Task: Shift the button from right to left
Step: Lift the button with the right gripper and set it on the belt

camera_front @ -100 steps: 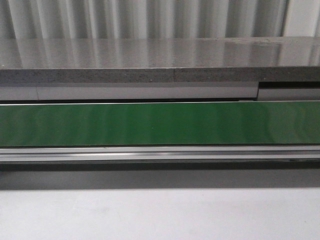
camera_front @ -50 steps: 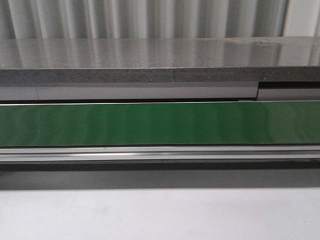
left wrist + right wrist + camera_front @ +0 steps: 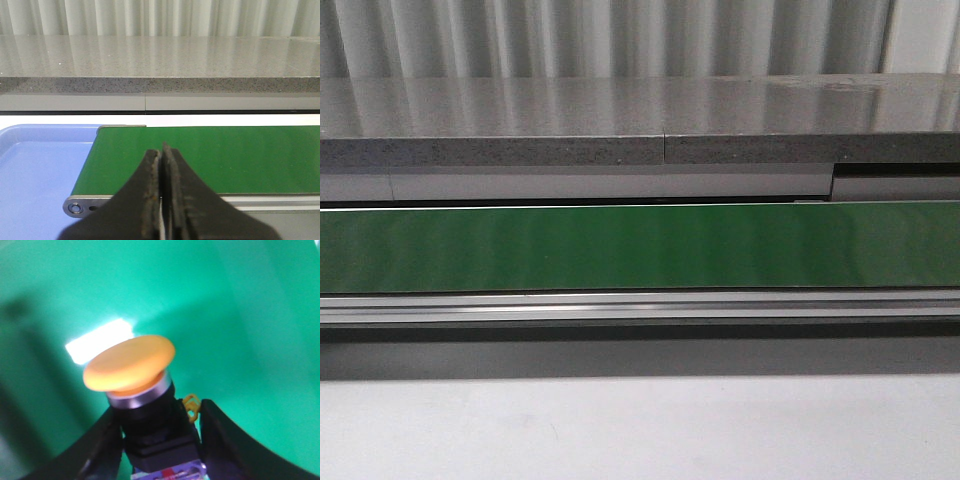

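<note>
The button, now held over the bright green bin beside the belt, will be let go by my right gripper on the green belt (image 3: 951, 212) in front of the dark slot below the ledge.
In the right wrist view the button (image 3: 129, 362) fills the middle: a yellow-orange mushroom cap, a silver ring, a black collar and a blue-and-clear block at its rear. My right gripper (image 3: 160, 412) is shut on its black body, one finger on each side, over the bright green bin beside the belt (image 3: 240, 315). In the left wrist view my left gripper (image 3: 160, 151) is shut with nothing between its fingers. It hangs over the near edge of the green belt (image 3: 225, 155), close to the belt's left end. Neither gripper nor the button shows in the front view.
A blue tray (image 3: 40, 170) lies just past the belt's left end. In the front view the green belt (image 3: 640, 248) runs the full width, with an aluminium rail (image 3: 640, 305) in front, a grey stone ledge (image 3: 640, 120) behind and a white tabletop (image 3: 640, 430) nearest.
</note>
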Robot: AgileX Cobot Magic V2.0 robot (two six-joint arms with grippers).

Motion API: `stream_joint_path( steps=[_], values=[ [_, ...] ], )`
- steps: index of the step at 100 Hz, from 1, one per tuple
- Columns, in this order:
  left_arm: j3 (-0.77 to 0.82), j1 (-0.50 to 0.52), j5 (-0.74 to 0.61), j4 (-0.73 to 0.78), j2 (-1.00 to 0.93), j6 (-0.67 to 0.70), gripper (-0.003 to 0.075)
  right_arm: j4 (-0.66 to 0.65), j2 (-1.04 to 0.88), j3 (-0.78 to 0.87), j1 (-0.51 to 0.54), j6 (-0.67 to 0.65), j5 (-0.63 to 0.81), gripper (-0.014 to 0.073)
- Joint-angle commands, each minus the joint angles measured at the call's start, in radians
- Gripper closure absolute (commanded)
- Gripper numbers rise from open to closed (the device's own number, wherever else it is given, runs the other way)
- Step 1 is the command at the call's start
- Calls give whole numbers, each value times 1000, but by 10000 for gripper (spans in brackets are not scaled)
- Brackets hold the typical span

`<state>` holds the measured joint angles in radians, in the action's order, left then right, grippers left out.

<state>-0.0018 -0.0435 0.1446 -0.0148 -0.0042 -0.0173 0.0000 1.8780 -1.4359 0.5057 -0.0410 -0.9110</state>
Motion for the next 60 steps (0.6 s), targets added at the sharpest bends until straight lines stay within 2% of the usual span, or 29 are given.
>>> stream_joint_path(
  steps=[1,22,39,60],
  values=[
    [24,-5,-79,0,-35,4,740,44,-124,-29,-25,8,5,522],
    [24,-5,-79,0,-35,4,740,48,-243,-28,-185,-10,-78,522],
    [24,-5,-79,0,-35,4,740,48,-252,-25,-305,-39,-151,522],
    [24,-5,-79,0,-35,4,740,48,-213,-22,-341,-64,-190,522]
  ],
)
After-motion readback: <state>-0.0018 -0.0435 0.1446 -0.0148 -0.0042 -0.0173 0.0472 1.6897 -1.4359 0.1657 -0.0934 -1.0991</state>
